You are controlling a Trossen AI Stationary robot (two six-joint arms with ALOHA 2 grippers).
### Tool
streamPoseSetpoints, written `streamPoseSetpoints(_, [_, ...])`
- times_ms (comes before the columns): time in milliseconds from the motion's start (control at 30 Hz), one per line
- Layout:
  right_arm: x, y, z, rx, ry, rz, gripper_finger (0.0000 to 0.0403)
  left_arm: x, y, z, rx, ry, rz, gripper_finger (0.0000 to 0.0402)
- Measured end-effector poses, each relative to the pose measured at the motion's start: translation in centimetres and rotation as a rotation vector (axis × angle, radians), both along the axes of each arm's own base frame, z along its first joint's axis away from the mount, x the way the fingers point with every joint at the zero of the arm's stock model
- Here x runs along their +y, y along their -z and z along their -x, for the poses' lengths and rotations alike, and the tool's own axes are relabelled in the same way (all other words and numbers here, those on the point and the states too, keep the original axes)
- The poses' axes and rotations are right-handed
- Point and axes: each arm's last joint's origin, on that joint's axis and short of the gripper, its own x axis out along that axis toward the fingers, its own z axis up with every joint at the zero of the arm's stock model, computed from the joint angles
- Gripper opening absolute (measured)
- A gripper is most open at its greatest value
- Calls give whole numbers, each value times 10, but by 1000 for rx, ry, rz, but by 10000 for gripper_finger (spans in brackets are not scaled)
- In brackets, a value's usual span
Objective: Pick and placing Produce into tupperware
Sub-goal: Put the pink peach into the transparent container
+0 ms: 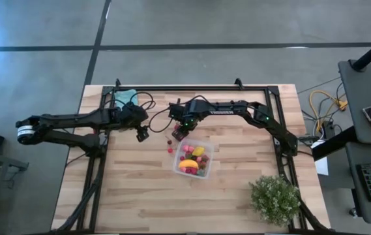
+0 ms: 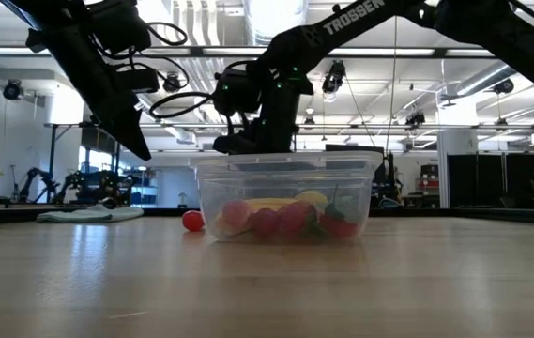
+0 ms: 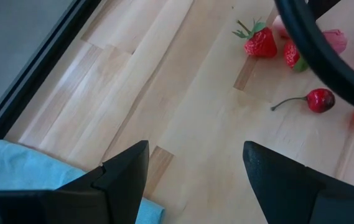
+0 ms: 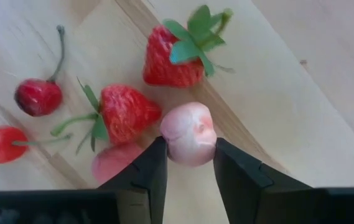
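Next, I set the pink piece in the tupperware (image 1: 195, 158) between banana and yellow lemon with my right gripper.
The clear tupperware (image 1: 193, 158) stands mid-table with several pieces of produce in it, red, pink and yellow (image 2: 285, 218). Loose produce lies on the wood just beyond its far left corner: two strawberries (image 4: 167, 59), two cherries (image 4: 37, 96) and a pink piece (image 4: 111, 162). My right gripper (image 4: 189, 155) points down over this heap, shut on another small pink piece (image 4: 189, 134). My left gripper (image 3: 195, 168) hangs open above bare wood to the left of the heap, holding nothing. My right gripper pinches the pink piece's two opposite sides (image 4: 170, 140) between its two fingertips. The fingers come from above, pointing steeply down. Whether the piece is lifted clear of the other fruit and the tabletop I cannot tell.
A folded teal cloth (image 1: 125, 96) lies at the far left, near my left gripper. A bushy green potted plant (image 1: 275, 199) stands at the near right corner. A black frame (image 1: 192, 88) rims the table. Bare wood lies in front of the tub.
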Motion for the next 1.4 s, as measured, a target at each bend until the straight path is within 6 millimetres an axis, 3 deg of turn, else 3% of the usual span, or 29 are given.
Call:
streamPoseSetpoints(133, [0, -17, 1, 5, -3, 0, 112, 0, 0, 0, 0, 0, 0, 246])
streamPoseSetpoints(333, [1, -59, 6, -42, -13, 12, 112, 0, 0, 0, -2, 0, -1, 246])
streamPoseSetpoints(533, [14, -91, 21, 34, -65, -111, 112, 0, 0, 0, -2, 2, -2, 246])
streamPoseSetpoints(800, [71, -89, 22, 110, -205, -256, 111, 0, 0, 0, -2, 3, -3, 246])
streamPoseSetpoints(967, [99, -78, 19, 158, -228, -165, 115, 0, 0, 0, -2, 3, -3, 246])
streamPoseSetpoints(1400, [118, -81, 16, 150, -58, -27, 245, -1, 2, 2, 35, 10, 7, 246])
